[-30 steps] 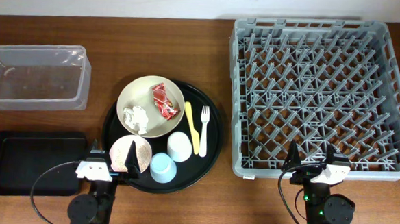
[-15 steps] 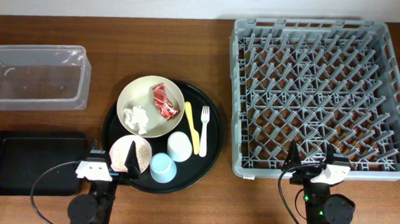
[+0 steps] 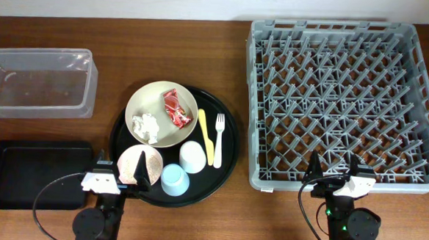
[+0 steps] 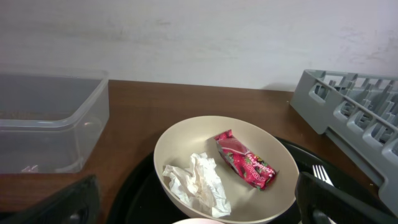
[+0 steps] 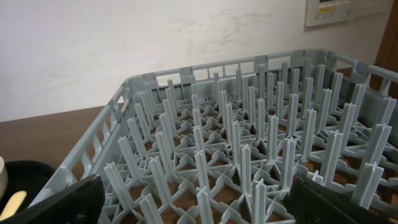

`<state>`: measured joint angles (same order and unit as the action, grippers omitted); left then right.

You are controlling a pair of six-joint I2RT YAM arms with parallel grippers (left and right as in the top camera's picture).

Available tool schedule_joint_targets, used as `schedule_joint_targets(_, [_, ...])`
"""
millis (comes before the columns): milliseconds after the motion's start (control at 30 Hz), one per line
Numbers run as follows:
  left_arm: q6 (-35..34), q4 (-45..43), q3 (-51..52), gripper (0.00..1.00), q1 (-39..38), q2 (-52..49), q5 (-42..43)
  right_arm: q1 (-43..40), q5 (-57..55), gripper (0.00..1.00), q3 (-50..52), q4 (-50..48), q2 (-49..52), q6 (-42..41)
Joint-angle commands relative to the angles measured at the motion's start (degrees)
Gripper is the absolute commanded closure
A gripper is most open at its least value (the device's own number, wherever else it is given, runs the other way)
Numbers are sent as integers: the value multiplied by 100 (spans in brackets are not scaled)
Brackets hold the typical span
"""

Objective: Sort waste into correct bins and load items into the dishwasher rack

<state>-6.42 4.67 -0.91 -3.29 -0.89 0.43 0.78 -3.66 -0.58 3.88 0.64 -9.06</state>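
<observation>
My left gripper will go next to the white tissue ball (image 3: 148, 130) (image 4: 202, 186) by the red foil wrapper in the cream bowl and close there.
A cream bowl (image 3: 151, 103) on the round black tray (image 3: 228, 146) holds a white tissue ball (image 3: 148, 126) and a red foil wrapper (image 3: 174, 107); both also show in the left wrist view, tissue (image 4: 196, 183), wrapper (image 4: 245, 159). A pinkish bowl (image 3: 134, 162), white cup (image 3: 193, 156), light blue cup (image 3: 174, 180), yellow knife (image 3: 207, 136) and white fork (image 3: 219, 127) lie on that tray. The grey rack (image 3: 341, 97) stands at right. My left gripper (image 3: 121, 172) is open near the bowl. My right gripper (image 3: 337, 170) is open at the rack's front edge.
A clear plastic tub (image 3: 36, 81) stands at far left, a shallow black tray (image 3: 35, 173) in front of it. The rack's pegs fill the right wrist view (image 5: 249, 155). Tan specks can be made out in the pinkish bowl.
</observation>
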Motion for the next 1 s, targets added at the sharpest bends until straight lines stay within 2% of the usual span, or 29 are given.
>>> schedule_joint_targets(0, [94,-13,37,1,31,48,-61,-42,-111,2,26,31,-33,-26])
schedule_joint_targets(167, [94,-131,37,1,31,33,-59,-42,-111,2,26,31,-33,-26])
schedule_joint_targets(267, [90,-396,-42,1,31,33,713,-42,-111,2,26,31,-35,-26])
schedule_joint_targets(333, [63,52,-463,1,31,9,1058,-42,-111,2,26,31,-33,-26])
schedule_joint_targets(400, [72,732,-1115,1,31,-98,994,-42,-111,2,26,31,-35,-26])
schedule_joint_targets(467, [197,1298,-2205,1,31,-573,769,-42,-111,2,26,31,-33,-26])
schedule_joint_targets(567, [503,1731,-3585,1,31,-1578,769,-42,-111,2,26,31,-33,-26])
schedule_joint_targets(633, [658,2310,-4771,1,31,-2664,774,-42,-111,2,26,31,-33,-26])
schedule_joint_targets(700, [951,3539,-6323,1,31,-4044,767,-42,-111,2,26,33,-35,-26])
schedule_joint_targets(733, [1051,3934,-6730,1,31,-4393,754,-42,-111,2,26,31,-33,-26])
schedule_joint_targets(800, [1084,5285,-7978,1,31,-5598,590,-42,-111,2,26,31,-33,-26])
schedule_joint_targets(867, [1082,6074,-8666,1,31,-6496,581,-42,-111,2,26,31,-33,-26])
schedule_joint_targets(967, [1014,6269,-8913,1,31,-7479,933,-42,-111,2,26,31,-33,-26])
